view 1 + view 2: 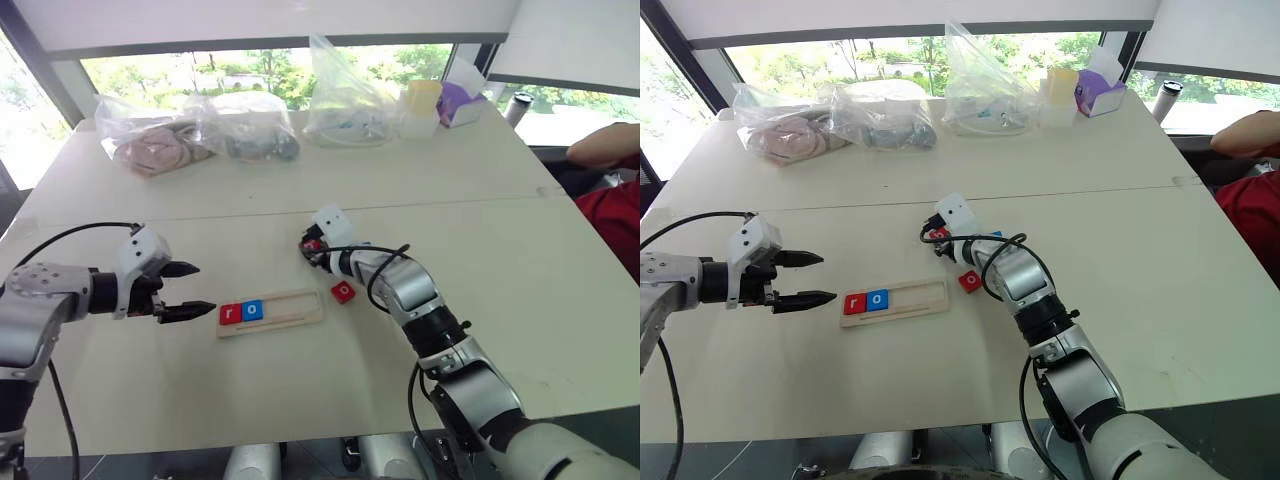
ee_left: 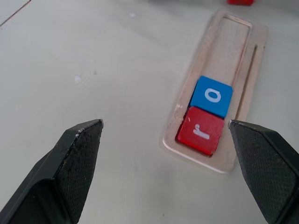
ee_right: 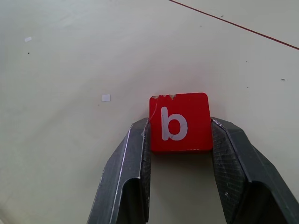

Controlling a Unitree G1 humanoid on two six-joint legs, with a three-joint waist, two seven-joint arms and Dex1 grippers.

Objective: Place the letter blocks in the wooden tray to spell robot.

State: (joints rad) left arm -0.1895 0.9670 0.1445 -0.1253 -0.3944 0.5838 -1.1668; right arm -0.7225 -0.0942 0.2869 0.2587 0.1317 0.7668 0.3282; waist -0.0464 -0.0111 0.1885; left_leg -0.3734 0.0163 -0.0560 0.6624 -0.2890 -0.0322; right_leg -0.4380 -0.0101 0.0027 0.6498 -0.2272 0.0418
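Observation:
Next, I release the red b block with my right gripper on the table across the loose red block from the tray [image 1: 417,293].
The wooden tray [image 1: 296,308] lies on the white table in front of me. At its left end sit a red "r" block [image 1: 231,313] and a blue "o" block [image 1: 252,310]; the rest of the groove is bare. My left gripper [image 1: 201,288] hovers open just left of the tray, its fingers [image 2: 79,154] spread wide before the two blocks [image 2: 201,130]. Behind the tray's right end, my right gripper [image 3: 179,137] is shut on a red "b" block [image 3: 179,122] at the table surface. Another red block [image 1: 343,292] lies loose beside the tray's right end.
Clear plastic bags [image 1: 240,130] of items line the table's far edge, along with a yellow-lidded cup [image 1: 421,105] and a purple tissue box [image 1: 460,100]. A person's arm and red sleeve [image 1: 615,200] are at the right edge of the table.

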